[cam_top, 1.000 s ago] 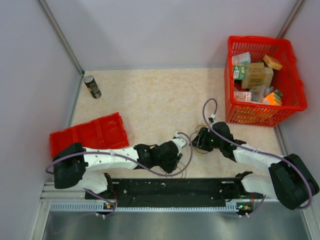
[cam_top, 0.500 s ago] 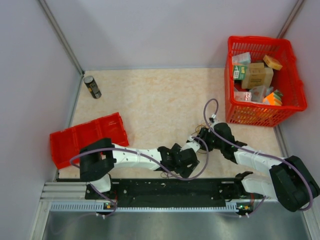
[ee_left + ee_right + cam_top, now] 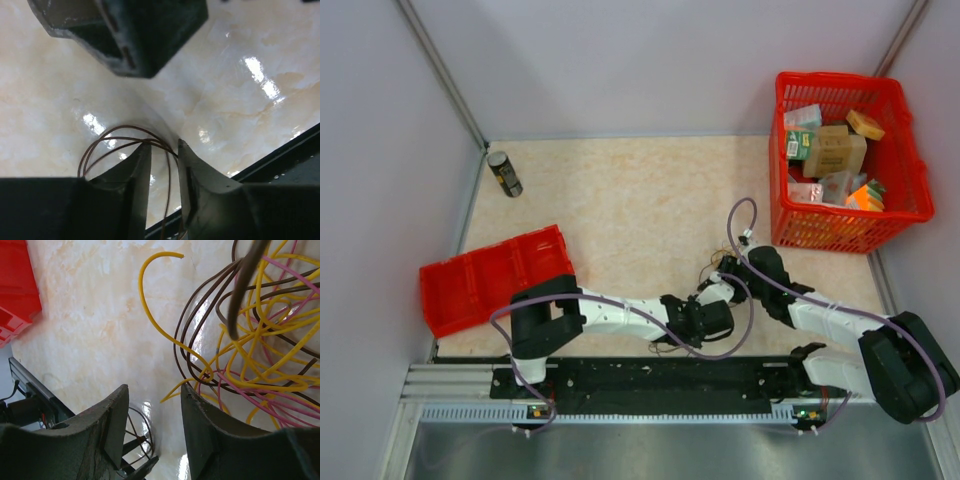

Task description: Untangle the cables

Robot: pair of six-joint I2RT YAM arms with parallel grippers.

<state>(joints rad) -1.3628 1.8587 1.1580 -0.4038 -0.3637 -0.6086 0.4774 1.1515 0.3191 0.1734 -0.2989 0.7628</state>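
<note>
My left gripper has the brown wire's loops hanging loosely around its fingers, so it should open and pinch the bunched parts of the wire [image 3: 159, 142] before it moves to the red crate.
The cables [image 3: 717, 262] are a small tangle of thin yellow, brown and pink wires near the table's front, right of centre. In the right wrist view the tangle [image 3: 260, 340] fills the upper right, with one yellow end curling left. My right gripper [image 3: 729, 272] [image 3: 154, 386] is open at the tangle's edge, nothing between its fingers. My left gripper [image 3: 712, 293] [image 3: 164, 145] is low over the table beside it. Its jaws stand narrowly apart, with brown wire loops [image 3: 127, 127] round the fingertips and one strand running through the gap, not pinched.
A red basket [image 3: 850, 240] full of boxes stands at the back right. A flat red crate [image 3: 495, 275] lies at the left and a dark can [image 3: 504, 173] at the back left. The black rail [image 3: 650, 375] runs along the front edge. Walls stand on three sides.
My left arm has swung right, and its gripper has come up against the tangle and the right gripper. The right gripper has hardly moved.
</note>
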